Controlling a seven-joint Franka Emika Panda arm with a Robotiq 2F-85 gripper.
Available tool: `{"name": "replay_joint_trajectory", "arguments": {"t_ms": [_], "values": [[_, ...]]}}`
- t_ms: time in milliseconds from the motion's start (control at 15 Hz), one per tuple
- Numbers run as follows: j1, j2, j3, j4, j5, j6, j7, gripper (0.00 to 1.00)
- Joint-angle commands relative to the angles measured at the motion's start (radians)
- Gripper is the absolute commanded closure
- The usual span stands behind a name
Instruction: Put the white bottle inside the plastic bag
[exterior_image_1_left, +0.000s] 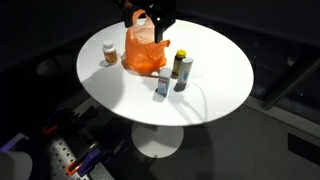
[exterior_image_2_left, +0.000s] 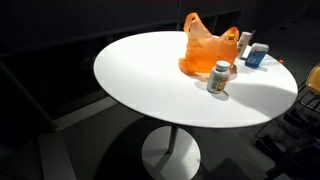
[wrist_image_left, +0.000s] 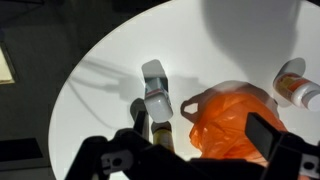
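The robot's gripper will close on the top of the white bottle (exterior_image_1_left: 165, 72) (wrist_image_left: 158, 105) that stands in front of the orange plastic bag, closest to the front edge of the table.
The white bottle (exterior_image_1_left: 163, 85) stands upright on the round white table (exterior_image_1_left: 215, 60), in front of the orange plastic bag (exterior_image_1_left: 143, 50). In an exterior view the bottle (exterior_image_2_left: 257, 55) is at the far right, past the bag (exterior_image_2_left: 208, 50). My gripper (exterior_image_1_left: 146, 17) hangs above the bag, open and empty. In the wrist view the open jaws (wrist_image_left: 195, 150) frame the bag (wrist_image_left: 235, 120), with the white bottle (wrist_image_left: 155, 95) to its left. One loop handle of the bag points toward the bottle.
A dark bottle with a yellow cap (exterior_image_1_left: 182, 70) stands right beside the white bottle and also shows in the wrist view (wrist_image_left: 160, 128). A bottle with an orange label and a white cap (exterior_image_1_left: 110, 52) stands on the bag's other side, also seen in an exterior view (exterior_image_2_left: 219, 78). The surroundings are dark.
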Motion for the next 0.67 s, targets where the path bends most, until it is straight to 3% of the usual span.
{"name": "replay_joint_trajectory", "arguments": {"t_ms": [0,400,600], "values": [[0.0,0.11,-0.002,0.075,-0.019,-0.012,-0.113,0.0],[-0.012,0.122,0.012,0.067,-0.018,-0.004,-0.127,0.0],[-0.012,0.159,0.017,0.068,-0.011,0.053,-0.099,0.0]]}}
